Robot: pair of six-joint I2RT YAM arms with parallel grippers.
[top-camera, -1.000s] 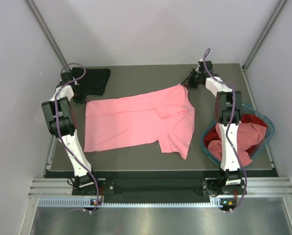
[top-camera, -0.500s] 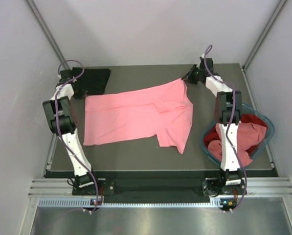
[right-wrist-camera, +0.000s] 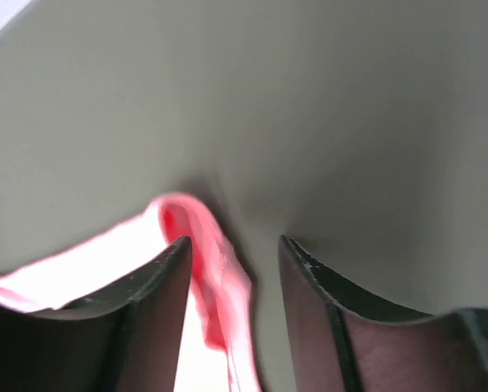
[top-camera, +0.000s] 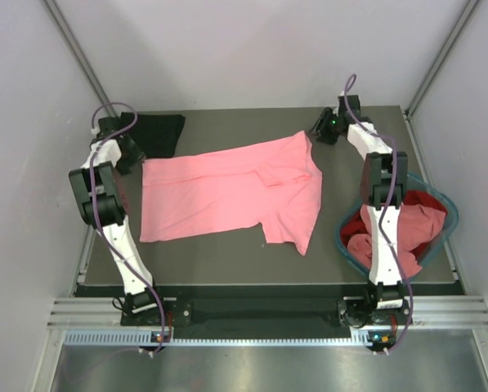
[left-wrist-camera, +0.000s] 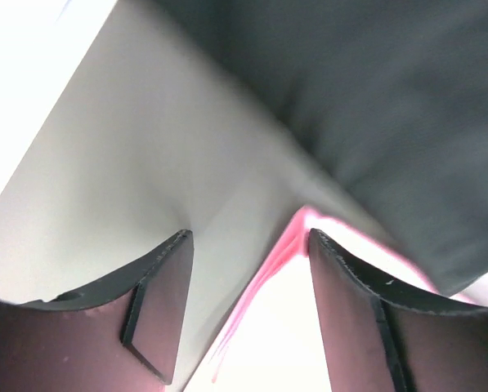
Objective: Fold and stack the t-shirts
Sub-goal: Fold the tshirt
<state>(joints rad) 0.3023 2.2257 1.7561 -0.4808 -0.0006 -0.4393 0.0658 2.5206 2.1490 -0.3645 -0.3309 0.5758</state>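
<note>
Next, my left gripper grips the salmon pink t-shirt at its near corner (top-camera: 143,239), at the t-shirt's end away from the teal basket.
A salmon pink t-shirt (top-camera: 235,192) lies spread flat across the middle of the table. My left gripper (top-camera: 132,153) stands open at its back left corner. In the left wrist view the gripper (left-wrist-camera: 248,237) has its jaws apart, and the pink edge (left-wrist-camera: 286,251) lies loose between them. My right gripper (top-camera: 320,131) hovers open at the shirt's back right corner. In the right wrist view the gripper (right-wrist-camera: 234,241) has a pink fold (right-wrist-camera: 213,261) lying free beside its left finger. A black t-shirt (top-camera: 158,132) (left-wrist-camera: 407,98) lies at the back left. Pink and dark red clothes (top-camera: 411,227) fill the basket.
The round teal basket (top-camera: 448,200) stands at the table's right edge, beside the right arm. White walls close in the table on the left, back and right. The black t-shirt lies just behind my left gripper.
Both grippers pulled the pink t-shirt's back corners a little towards the back, then opened and let go. The shirt now lies flat on the table.
</note>
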